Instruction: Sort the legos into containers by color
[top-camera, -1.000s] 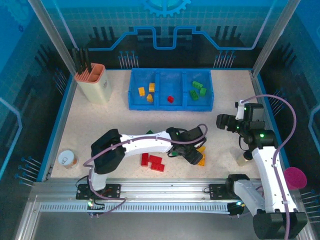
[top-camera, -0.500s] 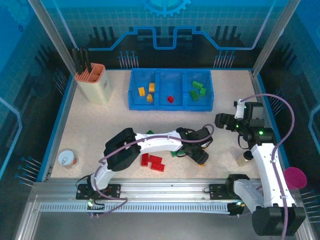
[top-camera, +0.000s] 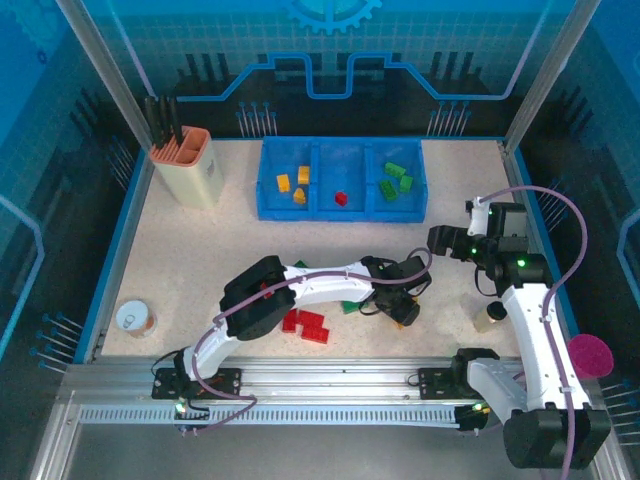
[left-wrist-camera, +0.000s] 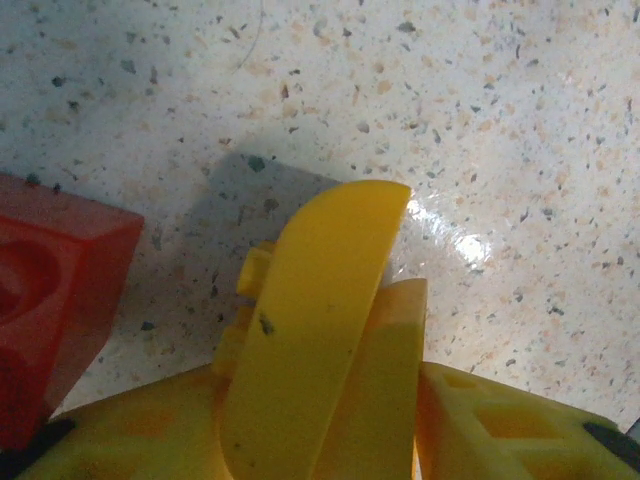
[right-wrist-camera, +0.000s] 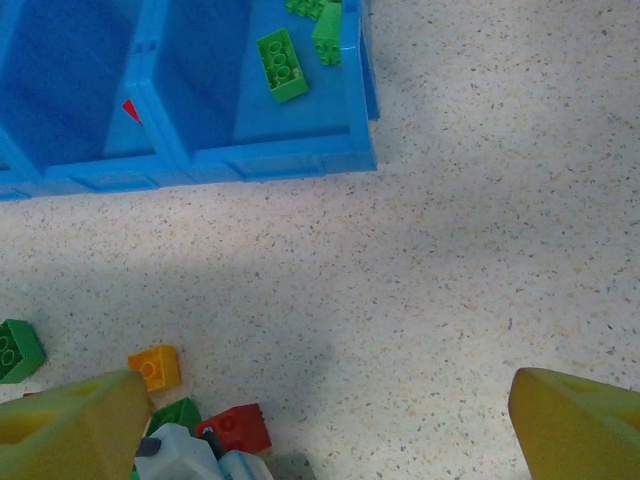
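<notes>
The left gripper's fingers straddle a yellow lego and its yellow neighbour together, so the robot should open them, shift over and take only the neighbour (left-wrist-camera: 385, 370) to the tray.
My left gripper (top-camera: 404, 304) is low over the table at centre right, its yellow fingers closed from both sides on two yellow legos (left-wrist-camera: 320, 260) standing on edge side by side. In the left wrist view the gripper (left-wrist-camera: 322, 385) has a red lego (left-wrist-camera: 50, 300) just to its left. More red legos (top-camera: 310, 325) and a green one (top-camera: 350, 305) lie beside the left arm. The blue tray (top-camera: 340, 212) holds yellow-orange legos (top-camera: 298, 184) in its left container, a red one (top-camera: 341, 198) in the middle, green ones (top-camera: 395, 183) on the right. My right gripper (right-wrist-camera: 325, 440) hovers open and holds nothing.
A beige cup with an orange rim (top-camera: 188, 165) stands at the back left, a small can (top-camera: 135, 318) at the front left. A pink cup (top-camera: 590, 355) and a small bottle (top-camera: 488, 315) are near the right arm. Loose orange (right-wrist-camera: 155, 367), green (right-wrist-camera: 18, 350) and red (right-wrist-camera: 235, 428) legos lie on the table.
My left arm has stretched further right and its jaws have narrowed onto the two yellow legos. The right arm has hardly moved.
</notes>
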